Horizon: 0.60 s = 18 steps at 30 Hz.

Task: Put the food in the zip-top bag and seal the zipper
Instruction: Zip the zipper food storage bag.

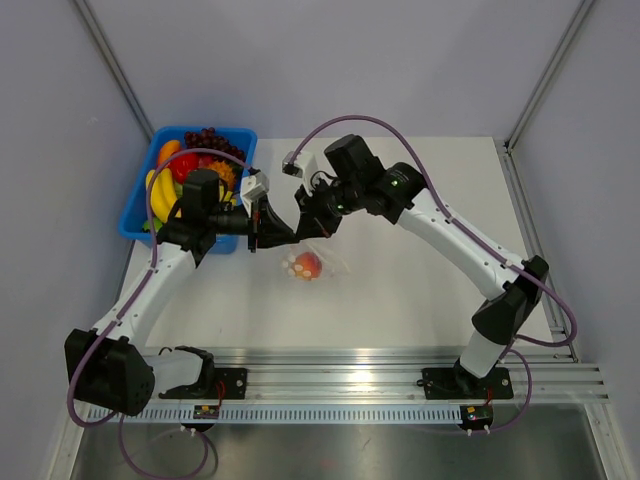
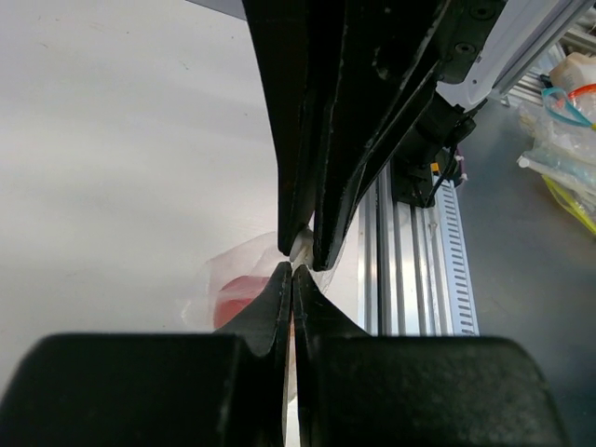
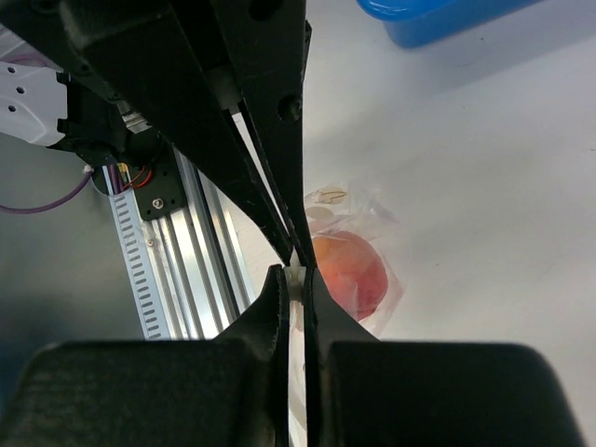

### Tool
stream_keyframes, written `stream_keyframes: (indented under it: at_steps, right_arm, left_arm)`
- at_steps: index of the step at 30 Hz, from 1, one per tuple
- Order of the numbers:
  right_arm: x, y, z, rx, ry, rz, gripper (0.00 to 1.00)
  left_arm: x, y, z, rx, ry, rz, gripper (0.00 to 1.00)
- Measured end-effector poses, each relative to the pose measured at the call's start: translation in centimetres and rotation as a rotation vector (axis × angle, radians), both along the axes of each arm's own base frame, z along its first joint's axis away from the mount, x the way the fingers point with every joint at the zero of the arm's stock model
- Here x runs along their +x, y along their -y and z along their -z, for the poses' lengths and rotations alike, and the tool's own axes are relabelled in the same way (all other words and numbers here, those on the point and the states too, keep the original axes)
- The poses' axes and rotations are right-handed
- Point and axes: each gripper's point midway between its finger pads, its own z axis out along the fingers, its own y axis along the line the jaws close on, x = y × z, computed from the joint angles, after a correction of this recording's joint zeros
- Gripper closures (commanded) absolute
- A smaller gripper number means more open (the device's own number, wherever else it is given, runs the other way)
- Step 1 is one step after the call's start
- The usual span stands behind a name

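The zip-top bag, hanging just below both grippers now, will be let go by my right gripper on the open white table (image 1: 348, 212) across from the near end of the blue bin.
The peach (image 1: 309, 265) sits inside the see-through zip-top bag (image 1: 325, 262), which hangs just below both grippers at the table's middle. My left gripper (image 1: 277, 238) and right gripper (image 1: 301, 232) meet tip to tip at the bag's top edge. In the left wrist view, my left gripper (image 2: 292, 271) is shut on the thin bag edge, with the bag (image 2: 233, 270) and the red peach (image 2: 238, 292) beyond. In the right wrist view, my right gripper (image 3: 296, 279) is shut on the whitish zipper strip (image 3: 296, 278), with the peach (image 3: 350, 270) in the bag (image 3: 380, 216) beside it.
A blue bin (image 1: 137, 205) at the back left holds bananas (image 1: 157, 186), dark grapes (image 1: 210, 137) and other fruit; its corner shows in the right wrist view (image 3: 447, 17). An aluminium rail (image 1: 350, 370) runs along the near edge.
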Motion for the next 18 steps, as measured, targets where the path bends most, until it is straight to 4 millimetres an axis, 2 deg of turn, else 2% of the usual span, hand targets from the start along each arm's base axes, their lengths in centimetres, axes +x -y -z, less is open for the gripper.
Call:
stream_keyframes:
  at_steps: [14,18]
  right_arm:
    - [-0.8,1.2,1.4,-0.001,0.0,0.025,1.0]
    - [-1.3,2.0,2.1,-0.016,-0.009,0.048,1.0]
  left_arm:
    - [1.3,-1.0,-0.8,-0.063,-0.047,-0.05,1.0]
    - [2.3,-1.5,-1.1,-0.067,-0.053,-0.096,1.0]
